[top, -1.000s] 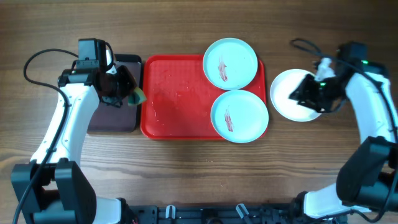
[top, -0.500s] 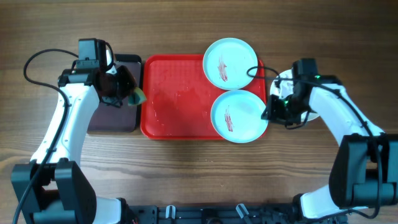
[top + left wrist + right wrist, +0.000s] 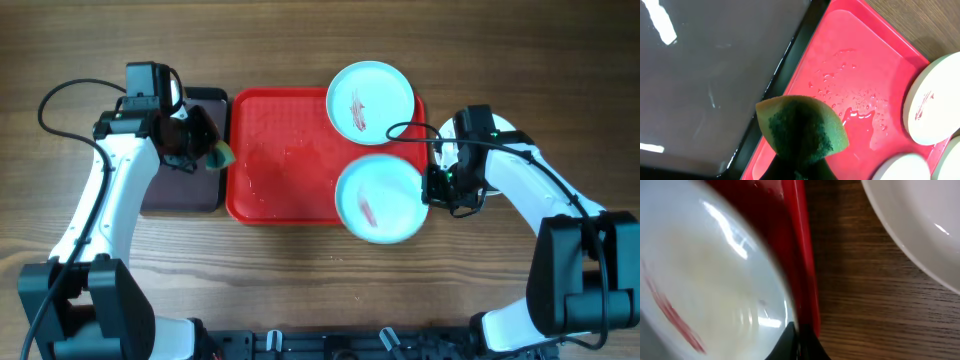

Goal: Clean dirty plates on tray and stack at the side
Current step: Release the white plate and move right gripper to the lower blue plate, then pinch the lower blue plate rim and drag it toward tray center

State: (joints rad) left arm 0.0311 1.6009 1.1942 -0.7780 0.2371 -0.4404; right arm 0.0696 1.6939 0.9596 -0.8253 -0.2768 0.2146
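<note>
The robot's right gripper will release the near plate on the red tray's open bottom close to the black tray [image 3: 292, 172].
The red tray [image 3: 280, 160] carries two pale turquoise plates with reddish smears. The far plate [image 3: 370, 100] lies flat at the tray's back right corner. The near plate [image 3: 378, 198] overhangs the tray's front edge, and my right gripper [image 3: 432, 188] is shut on its right rim. The right wrist view shows that plate [image 3: 710, 270] close up beside the tray rim [image 3: 802, 255], pinched by the gripper [image 3: 799, 340]. A white plate [image 3: 508, 128] lies on the table to the right, mostly under my right arm. My left gripper [image 3: 205, 150] is shut on a green sponge [image 3: 802, 130] over the tray's left edge.
A narrow black tray [image 3: 180, 190] lies against the red tray's left side. Water drops and a small puddle [image 3: 855, 112] wet the red tray's floor. Bare wooden table [image 3: 300, 280] surrounds the trays. The white plate [image 3: 920, 225] lies close to the red tray's right rim.
My right arm left the white plate, moved left to the near turquoise plate and shut on its rim. That plate shifted toward the front left. The left arm stayed still.
</note>
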